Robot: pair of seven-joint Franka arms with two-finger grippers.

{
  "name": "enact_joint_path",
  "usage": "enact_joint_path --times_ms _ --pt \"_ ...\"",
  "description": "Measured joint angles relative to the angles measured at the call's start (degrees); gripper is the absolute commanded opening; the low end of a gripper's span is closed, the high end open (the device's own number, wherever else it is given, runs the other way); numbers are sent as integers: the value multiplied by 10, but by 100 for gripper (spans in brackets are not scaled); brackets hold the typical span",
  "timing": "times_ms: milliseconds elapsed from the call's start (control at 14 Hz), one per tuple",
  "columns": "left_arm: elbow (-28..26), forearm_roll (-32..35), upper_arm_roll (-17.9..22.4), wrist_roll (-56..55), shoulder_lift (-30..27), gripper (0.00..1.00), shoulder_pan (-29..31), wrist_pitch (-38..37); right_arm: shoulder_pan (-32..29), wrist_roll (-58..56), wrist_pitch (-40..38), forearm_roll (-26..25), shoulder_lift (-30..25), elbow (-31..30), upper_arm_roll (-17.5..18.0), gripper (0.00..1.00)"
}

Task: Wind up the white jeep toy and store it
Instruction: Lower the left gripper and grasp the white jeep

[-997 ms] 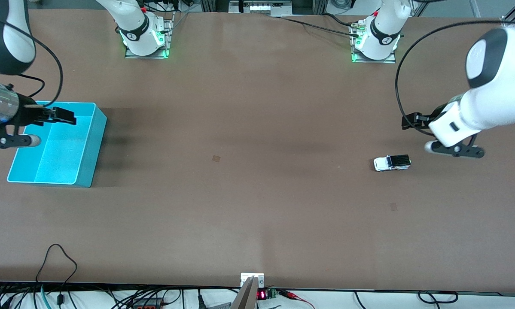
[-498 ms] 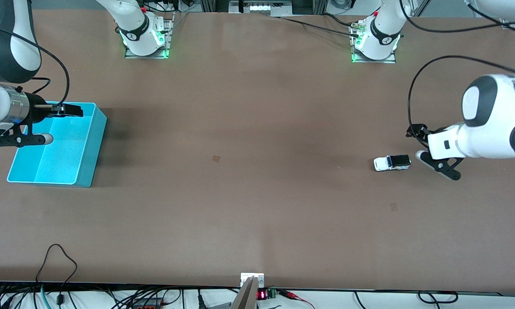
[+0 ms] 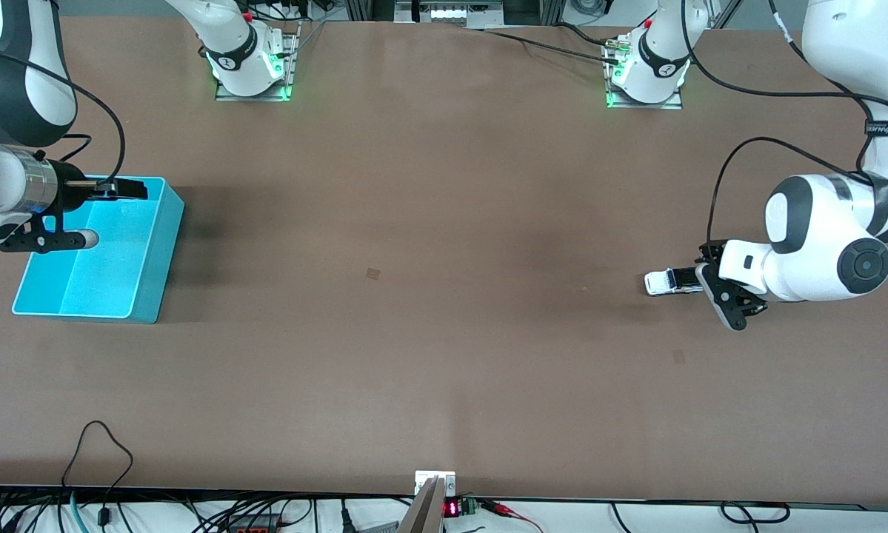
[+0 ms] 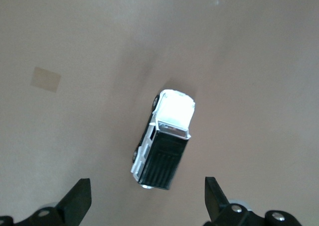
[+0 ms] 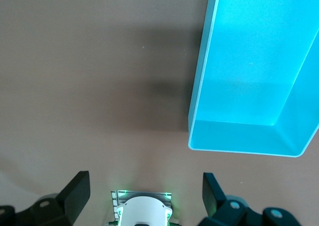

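Next, my left gripper closes across the black roof (image 3: 683,279) (image 4: 168,151) of the white jeep toy, just behind its windshield.
The white jeep toy (image 3: 664,281) (image 4: 164,141), black-roofed, stands on the brown table toward the left arm's end. My left gripper (image 3: 704,284) (image 4: 147,206) hangs low over its roofed end and hides that part in the front view. Its fingers (image 4: 77,202) are spread wide on either side, well clear of the car and not touching it. My right gripper (image 3: 129,192) (image 5: 144,196) hovers open and holds nothing over the edge of the cyan bin (image 3: 164,252) (image 5: 199,71) that lies farthest from the front camera. The bin has nothing in it.
Both arm bases (image 3: 251,66) (image 3: 647,74) stand along the table edge farthest from the front camera. Two small square marks (image 3: 372,273) (image 3: 678,356) lie on the tabletop. Loose cables (image 3: 99,451) run along the edge nearest the camera.
The left arm has swung down and in toward the jeep, and its gripper now hangs over the car's roofed end. The right gripper has shifted slightly over the bin. The jeep has not moved.
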Motion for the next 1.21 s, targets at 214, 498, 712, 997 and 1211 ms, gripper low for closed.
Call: enact_joint_path --times_ms 214,498,712,997,1211 --pt "-43 0 0 71 4 100 8 69 0 0 -4 0 0 0 0 100" --pt "-92 0 -1 149 4 100 7 139 0 0 -9 0 0 -1 0 100" --pt "-110 0 -6 168 3 100 7 149 0 0 -9 0 0 -1 0 100" --pt "-128 0 -9 172 3 100 6 151 0 0 -9 0 0 -2 0 100" --pt "-134 1 -9 182 3 100 6 163 0 0 -10 0 0 -2 0 100"
